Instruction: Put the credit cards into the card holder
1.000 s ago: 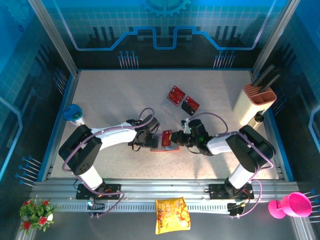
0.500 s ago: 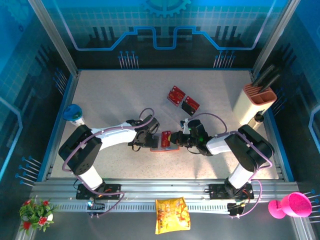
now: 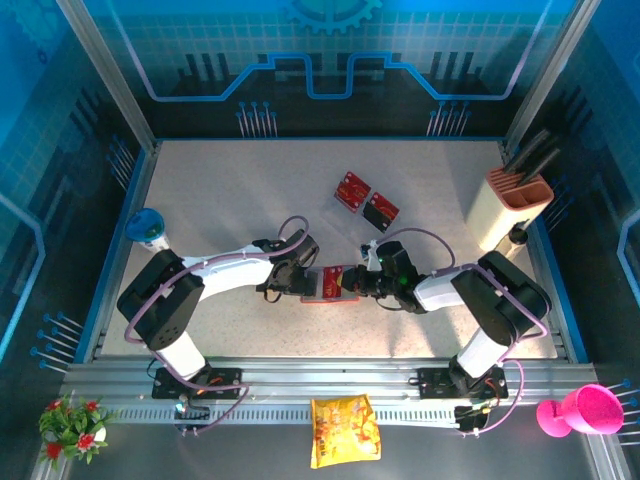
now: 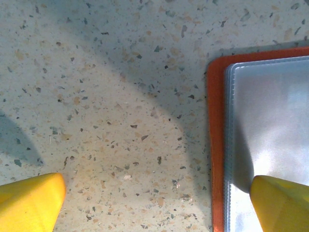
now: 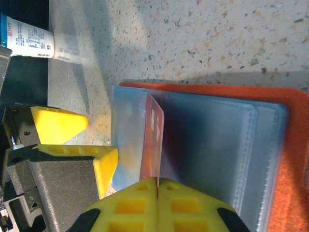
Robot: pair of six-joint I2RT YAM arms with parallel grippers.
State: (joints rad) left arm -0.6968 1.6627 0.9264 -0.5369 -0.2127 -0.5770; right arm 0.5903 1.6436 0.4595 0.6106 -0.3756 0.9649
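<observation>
The robot's right gripper should release the red credit card in the grey-blue pocket (image 3: 323, 283) (image 5: 145, 142) next to the left gripper's fingertip.
The orange card holder (image 3: 322, 292) lies open on the table between the two arms, grey-blue pockets up. My right gripper (image 5: 158, 182) is shut on a red credit card (image 5: 153, 140), held on edge over the holder's pockets (image 5: 217, 145) near their left side. My left gripper (image 4: 157, 203) is open at the holder's left edge (image 4: 216, 145); one yellow fingertip (image 4: 282, 203) rests on the pocket sheet and the other (image 4: 29, 200) on bare table. From above, the left gripper (image 3: 303, 281) and right gripper (image 3: 345, 281) face each other across the holder. Two more credit cards (image 3: 351, 188) (image 3: 380, 210) lie further back.
A white block with an orange top (image 3: 512, 205) stands at the right edge. A blue cup (image 3: 146, 226) is at the left edge. On the front rail lie a yellow snack bag (image 3: 343, 430), a pink cup (image 3: 585, 410) and flowers (image 3: 72, 425).
My right gripper has shifted slightly left over the holder, with the card still in it. The left arm has stayed put and open.
</observation>
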